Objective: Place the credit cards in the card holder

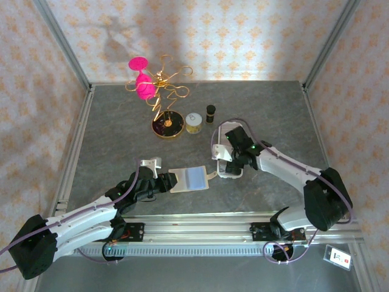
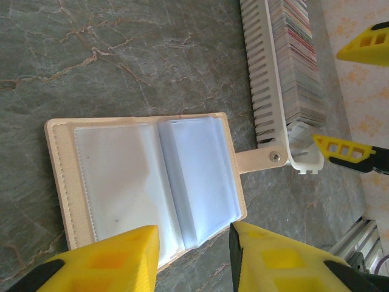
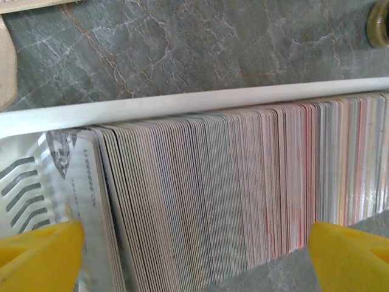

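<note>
The fingers of my right gripper span many tightly packed cards, so next I move that gripper over and pinch the whitish card leaning (image 3: 85,188) at the end of the row.
The card holder (image 1: 191,179), a cream wallet with a snap strap, lies open and flat on the table. Its clear sleeves (image 2: 194,176) face up. My left gripper (image 1: 164,181) sits at its near edge, fingers (image 2: 115,258) apart over the sleeves, pinching nothing that I can see. The credit cards (image 3: 213,194) stand packed on edge in a long white case (image 2: 261,73) just right of the wallet. A whitish card with grey marks (image 3: 73,182) leans at the row's left end. My right gripper (image 3: 194,258) is open wide, one yellow finger on each side of the card row.
At the back stand a gold wire stand with a pink ornament (image 1: 149,88), a small round tin (image 1: 194,123) and a dark little bottle (image 1: 210,112). An aluminium rail (image 1: 200,228) runs along the near edge. Patterned walls close in three sides.
</note>
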You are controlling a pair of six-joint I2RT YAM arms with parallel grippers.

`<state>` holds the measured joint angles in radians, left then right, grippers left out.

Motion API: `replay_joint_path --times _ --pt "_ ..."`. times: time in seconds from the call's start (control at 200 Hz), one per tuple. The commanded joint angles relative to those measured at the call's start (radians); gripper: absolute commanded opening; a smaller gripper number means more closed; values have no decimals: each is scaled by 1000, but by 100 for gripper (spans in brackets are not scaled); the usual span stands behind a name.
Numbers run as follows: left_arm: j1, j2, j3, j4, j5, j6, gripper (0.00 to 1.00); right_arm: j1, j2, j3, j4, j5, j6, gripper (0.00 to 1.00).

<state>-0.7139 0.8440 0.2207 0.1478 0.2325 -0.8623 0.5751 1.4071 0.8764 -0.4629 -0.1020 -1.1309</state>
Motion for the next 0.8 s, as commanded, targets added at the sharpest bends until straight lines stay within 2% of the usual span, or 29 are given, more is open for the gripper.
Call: replay_joint_path --times 0.0,0.155,0.466,0.606,0.681,0.796 --pt "-4 -3 -4 30 10 9 36 0 34 50 23 -30 -22 93" --pt "-4 -6 -10 30 7 9 36 3 63 62 4 -73 -17 95" --pt "-4 -9 -16 28 5 11 36 22 130 85 -15 -55 -35 96" --pt "-3 -19 -18 24 2 10 36 26 156 93 -8 -53 -38 99" --pt "-4 -23 -20 24 1 8 36 27 167 94 5 -31 -48 97" --pt "-4 -23 -20 24 2 6 36 27 171 101 14 20 -61 86"
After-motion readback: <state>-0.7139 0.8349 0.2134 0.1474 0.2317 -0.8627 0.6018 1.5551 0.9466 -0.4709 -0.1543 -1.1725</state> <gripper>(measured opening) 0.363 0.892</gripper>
